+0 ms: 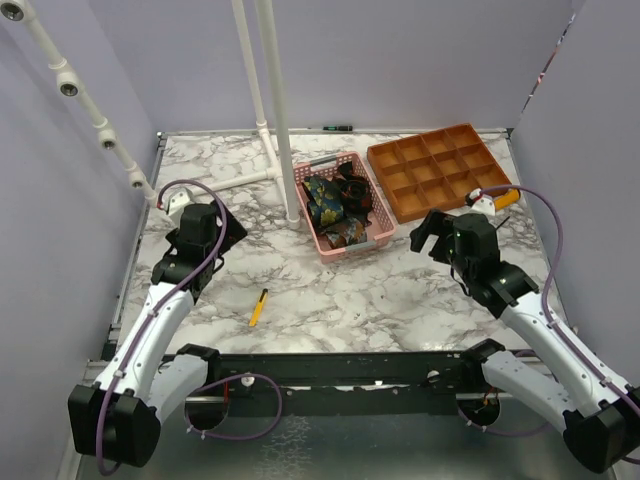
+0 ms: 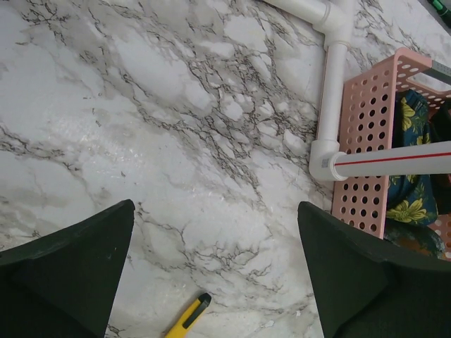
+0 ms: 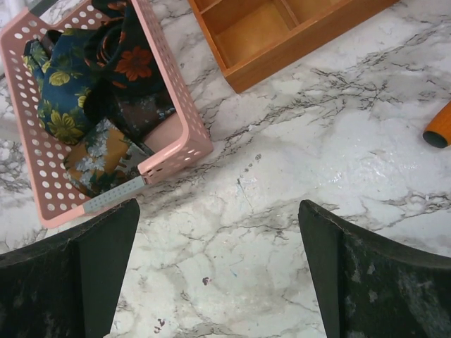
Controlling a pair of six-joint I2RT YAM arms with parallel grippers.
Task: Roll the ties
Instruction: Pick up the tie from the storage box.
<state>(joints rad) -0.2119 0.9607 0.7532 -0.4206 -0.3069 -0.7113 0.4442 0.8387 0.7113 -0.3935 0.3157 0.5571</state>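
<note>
The tie with orange-red flowers has a rolled part on the pink basket's side near the wooden tray. Next, my right gripper should close on the rolled part of the tie (image 1: 354,187) (image 3: 111,46).
Several dark patterned ties (image 1: 333,205) lie bunched in a pink perforated basket (image 1: 378,234) at the middle of the marble table. In the right wrist view the ties (image 3: 84,91) show yellow-green and orange-red flowers inside the basket (image 3: 184,134). In the left wrist view a tie (image 2: 416,190) shows behind the basket wall (image 2: 366,141). My left gripper (image 1: 228,232) is open and empty, left of the basket. My right gripper (image 1: 428,233) is open and empty, right of the basket, above bare marble.
An orange wooden tray (image 1: 440,170) with several compartments stands at the back right. A yellow utility knife (image 1: 258,307) lies on the marble near the front. A white pipe frame (image 1: 270,110) rises beside the basket. An orange handle (image 3: 438,127) lies at the right.
</note>
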